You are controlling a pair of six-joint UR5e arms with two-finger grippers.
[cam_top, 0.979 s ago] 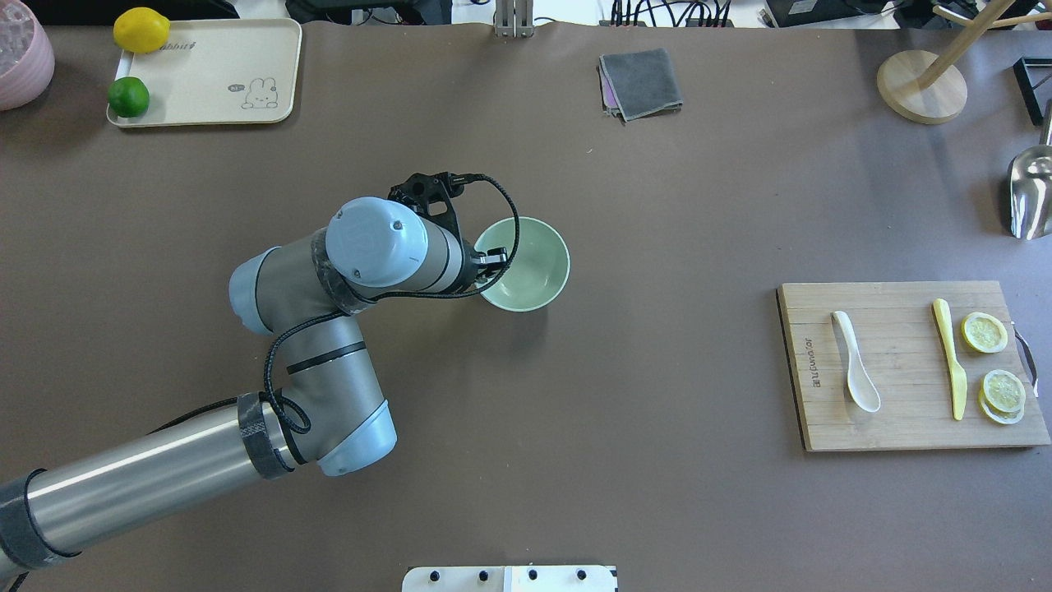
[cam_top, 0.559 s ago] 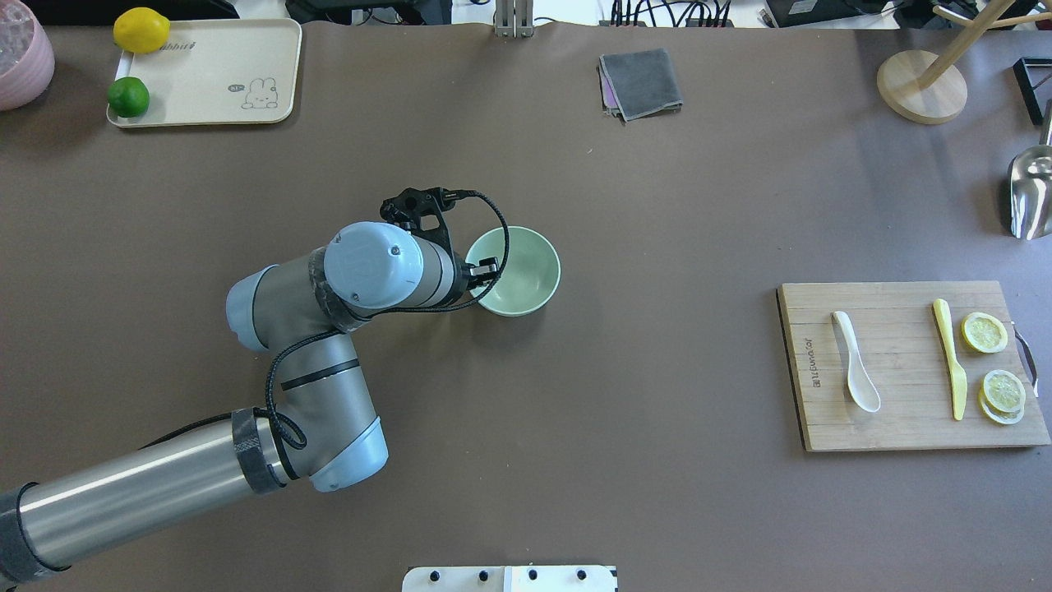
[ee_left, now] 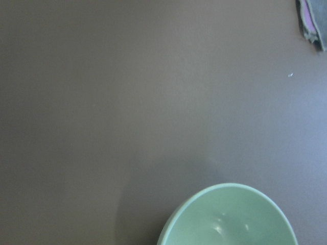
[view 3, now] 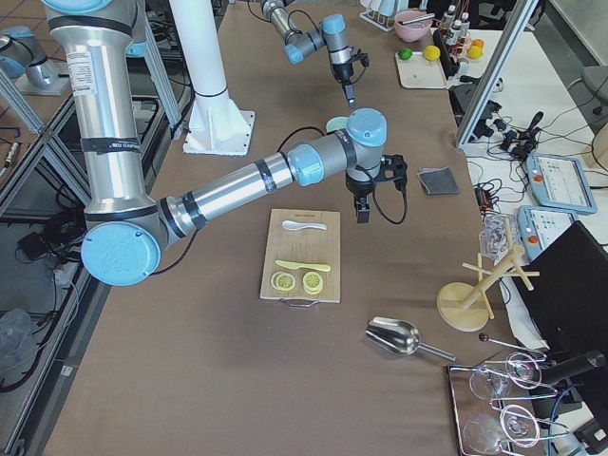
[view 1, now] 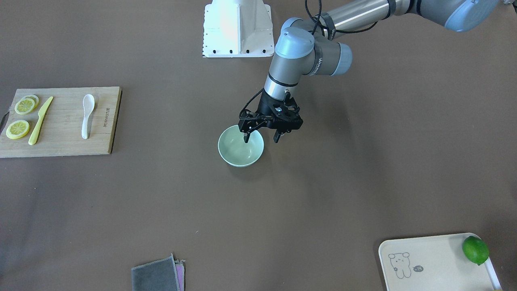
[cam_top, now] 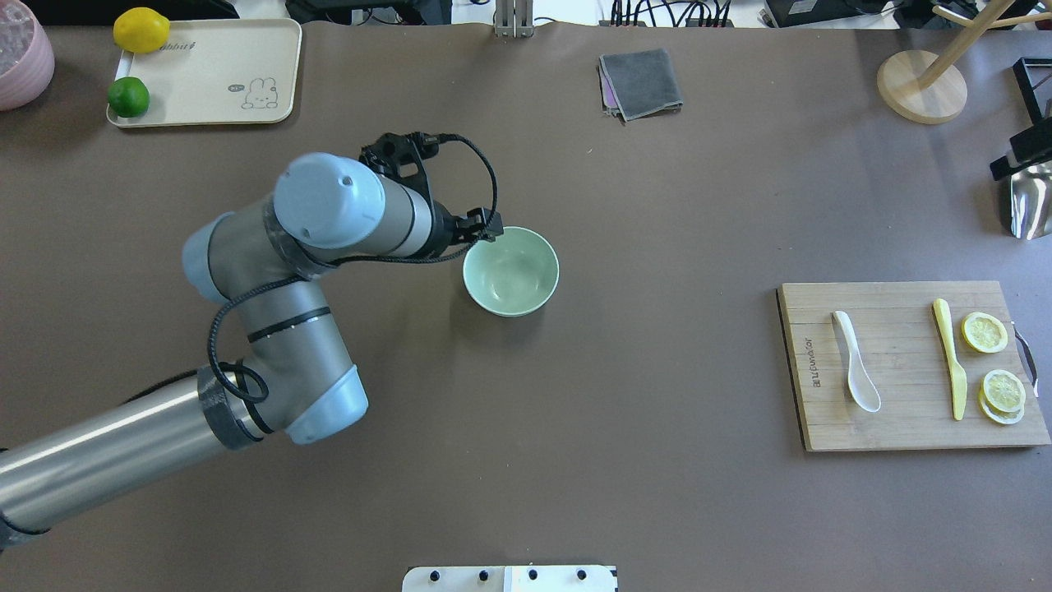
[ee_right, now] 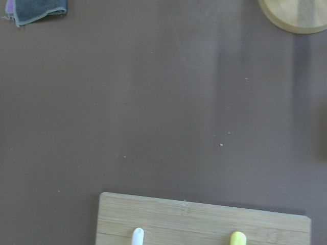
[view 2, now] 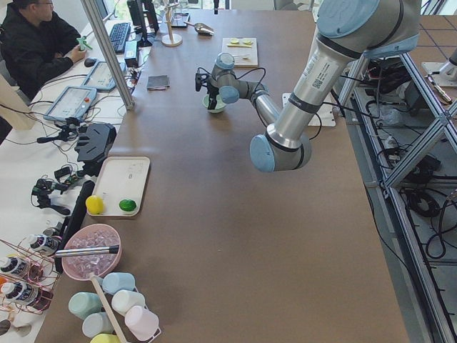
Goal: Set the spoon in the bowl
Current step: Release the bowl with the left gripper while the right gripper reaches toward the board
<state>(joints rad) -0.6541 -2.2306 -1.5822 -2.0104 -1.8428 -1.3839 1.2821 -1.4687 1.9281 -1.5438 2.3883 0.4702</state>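
Observation:
Next, I bring my right gripper to the white spoon on the wooden cutting board and close it on the middle of its handle (view 1: 85,121).
The pale green bowl (cam_top: 510,271) stands upright and empty mid-table; it also shows in the front view (view 1: 240,151) and the left wrist view (ee_left: 230,217). The white spoon (cam_top: 855,372) lies on the wooden cutting board (cam_top: 904,419) at the right, also seen in the front view (view 1: 87,115). My left gripper (view 1: 261,138) is open and empty, its jaws straddling the bowl's rim on the robot's side, one finger over the inside. My right gripper (view 3: 361,207) hangs high over the table beyond the board; I cannot tell whether it is open or shut.
A yellow knife (cam_top: 949,362) and lemon slices (cam_top: 985,332) share the board. A grey cloth (cam_top: 641,82) lies at the back, a tray (cam_top: 214,74) with a lemon and a lime at back left, and a wooden stand (cam_top: 920,86) and metal scoop (cam_top: 1027,197) at the right.
The left gripper shifted the bowl slightly left, let go of its rim, and the arm drew back left and away. A black part has appeared at the right edge.

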